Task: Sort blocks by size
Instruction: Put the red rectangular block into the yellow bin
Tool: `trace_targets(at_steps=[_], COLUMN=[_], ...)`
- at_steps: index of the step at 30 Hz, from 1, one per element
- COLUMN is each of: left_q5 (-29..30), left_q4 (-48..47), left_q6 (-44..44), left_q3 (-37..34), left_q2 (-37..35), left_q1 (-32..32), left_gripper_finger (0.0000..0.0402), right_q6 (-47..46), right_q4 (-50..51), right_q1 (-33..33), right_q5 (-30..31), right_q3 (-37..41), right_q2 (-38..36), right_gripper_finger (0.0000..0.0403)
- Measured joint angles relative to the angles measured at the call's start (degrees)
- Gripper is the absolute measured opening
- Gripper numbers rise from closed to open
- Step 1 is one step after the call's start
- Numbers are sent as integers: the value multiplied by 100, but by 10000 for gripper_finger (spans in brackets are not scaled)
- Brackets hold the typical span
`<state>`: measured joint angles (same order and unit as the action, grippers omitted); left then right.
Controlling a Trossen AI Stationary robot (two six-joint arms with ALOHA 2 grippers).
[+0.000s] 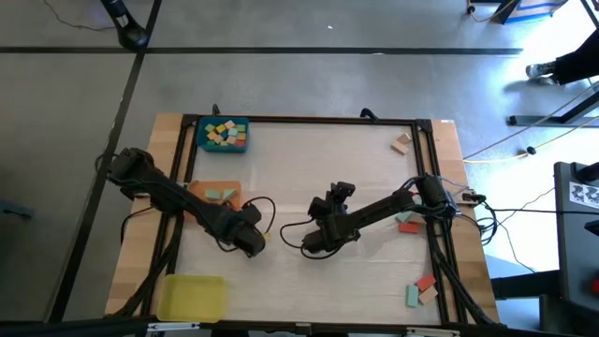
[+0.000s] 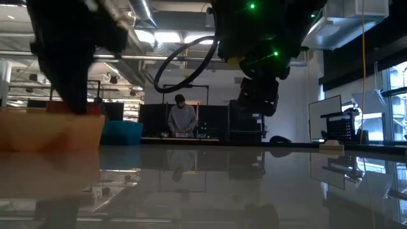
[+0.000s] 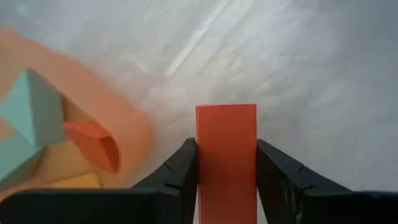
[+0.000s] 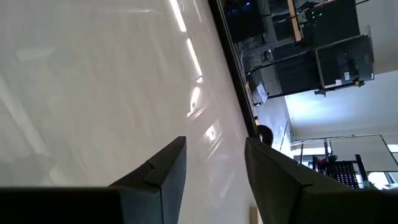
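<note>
The robot's left gripper will release the orange-red bar block inside the empty yellow tray (image 1: 206, 295), toward the tray's mid-table side.
My left gripper (image 1: 255, 241) is shut on an orange-red bar block (image 3: 226, 143), just right of the orange tray (image 1: 208, 190). That tray holds teal blocks (image 3: 28, 112) and an orange block (image 3: 93, 140). The blue tray (image 1: 225, 134) at the far left holds several yellow, orange and teal blocks. Loose blocks lie at the table's right side: a pale one (image 1: 401, 142), red and teal ones (image 1: 407, 223) and more at the near right (image 1: 421, 290). My right gripper (image 1: 321, 241) hovers open mid-table, with nothing between its fingers (image 4: 168, 168). My left gripper pinches the orange-red bar by its two long sides (image 3: 205, 149) between its two fingers (image 3: 183, 165). The fingers lie along the bar, pointing steeply down. The bar's far end (image 3: 226, 112) sticks out past the fingertips. It is held clear of the table.
A yellow tray (image 1: 192, 298) sits at the near left corner. A black frame (image 1: 309, 120) runs around the work surface. Cables (image 1: 281, 225) loop in the air from the two grippers, above the table. A person (image 2: 182, 117) stands in the room beyond the far edge.
</note>
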<state>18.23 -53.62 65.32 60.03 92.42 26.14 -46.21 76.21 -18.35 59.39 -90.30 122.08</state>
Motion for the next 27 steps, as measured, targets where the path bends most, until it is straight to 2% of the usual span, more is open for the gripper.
trace_targets(at_steps=[7, 11, 17, 27], left_q5=[-185, -890, -1852, -1941], left_q4=[-122, -116, 56, 519], left_q6=[-1031, -1306, -786, 573], left_q3=[361, 422, 433, 253], left_q2=[-611, -924, -1222, -967], left_q1=[484, 958, 1784, 3148], left_gripper_finger=[113, 114, 115, 120], right_q6=[-1, 0, -1, 19], right_q4=[-43, -165, -162, -160], right_q1=[-2, -1, -2, 0], right_q5=[-164, -161, -161, 3], right_q3=[0, 0, 0, 0], right_q2=[0, 0, 0, 2], right_gripper_finger=[163, 163, 163, 163])
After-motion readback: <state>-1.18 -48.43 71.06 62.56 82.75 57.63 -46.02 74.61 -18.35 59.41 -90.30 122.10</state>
